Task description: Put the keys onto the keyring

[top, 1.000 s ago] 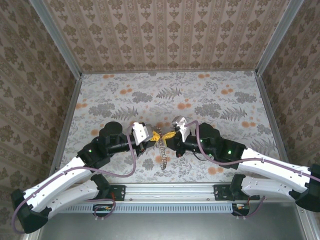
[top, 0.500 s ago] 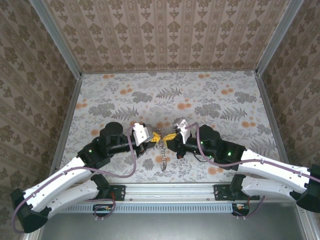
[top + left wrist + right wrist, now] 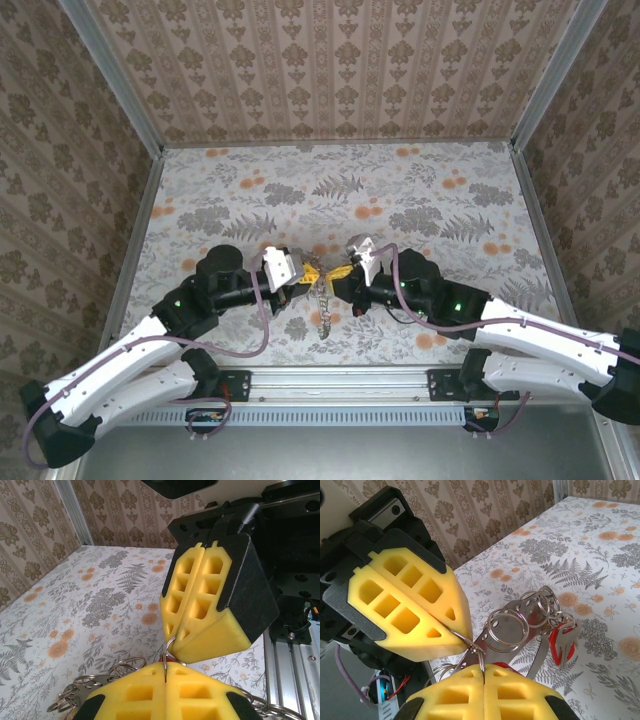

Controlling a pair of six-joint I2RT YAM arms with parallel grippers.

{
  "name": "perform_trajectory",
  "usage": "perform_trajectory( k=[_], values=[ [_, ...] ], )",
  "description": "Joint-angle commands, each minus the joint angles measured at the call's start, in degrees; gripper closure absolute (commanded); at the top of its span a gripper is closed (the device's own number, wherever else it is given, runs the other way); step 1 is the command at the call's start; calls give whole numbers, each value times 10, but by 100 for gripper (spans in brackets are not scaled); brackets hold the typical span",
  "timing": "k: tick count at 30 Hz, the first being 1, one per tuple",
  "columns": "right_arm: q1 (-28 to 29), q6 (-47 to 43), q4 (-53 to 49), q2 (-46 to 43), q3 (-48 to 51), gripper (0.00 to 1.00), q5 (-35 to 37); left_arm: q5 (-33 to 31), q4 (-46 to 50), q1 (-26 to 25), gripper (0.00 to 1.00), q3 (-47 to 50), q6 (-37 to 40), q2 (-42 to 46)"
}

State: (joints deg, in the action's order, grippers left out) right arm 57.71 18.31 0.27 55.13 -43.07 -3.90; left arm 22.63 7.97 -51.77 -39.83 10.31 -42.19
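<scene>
My right gripper will open, as it pinches the crossing wire at a slant to my left gripper, then square up with it and pinch the ring (image 3: 466, 640) next to the left gripper's fingers.
My left gripper (image 3: 310, 271) and right gripper (image 3: 340, 272) meet tip to tip above the middle of the table, both shut. Each pinches a thin wire ring of the keyring (image 3: 520, 622), a perforated metal strip carrying several split rings that hangs below them (image 3: 323, 310). Seen from the left wrist, my left gripper (image 3: 165, 666) grips the wire edge-on, with the right gripper (image 3: 192, 647) just above it. Seen from the right wrist, my right gripper (image 3: 483, 669) holds the wire and the left gripper (image 3: 462, 636) is beside it. A red-headed key (image 3: 562, 644) dangles from a ring. A red bit (image 3: 509, 666) peeks out behind my right pads.
The floral table (image 3: 430, 190) is walled by patterned panels with metal corner posts (image 3: 125, 100). An aluminium rail (image 3: 340, 385) runs along the near edge between the arm bases.
The two grippers have barely moved, and the hanging strip has shifted a little beneath them. Both stay shut.
</scene>
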Motion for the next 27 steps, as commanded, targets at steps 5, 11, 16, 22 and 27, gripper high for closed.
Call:
perform_trajectory(
  k=[5,11,16,22,27],
  values=[
    [-14,17,-17,9,-15,81,-8,19,-33,-5,100,-15,8,23],
    [-15,-2,-64,-13,-28,71,5,20,-35,-5,100,-15,8,29],
    [-13,-56,-102,-35,-53,70,-18,27,-34,-6,100,-16,6,32],
    [-7,-124,-111,-50,-76,71,-72,51,-31,-5,100,-21,3,37],
    [-7,-123,-87,-22,-85,73,-109,62,-30,-5,100,-26,0,37]
  ],
)
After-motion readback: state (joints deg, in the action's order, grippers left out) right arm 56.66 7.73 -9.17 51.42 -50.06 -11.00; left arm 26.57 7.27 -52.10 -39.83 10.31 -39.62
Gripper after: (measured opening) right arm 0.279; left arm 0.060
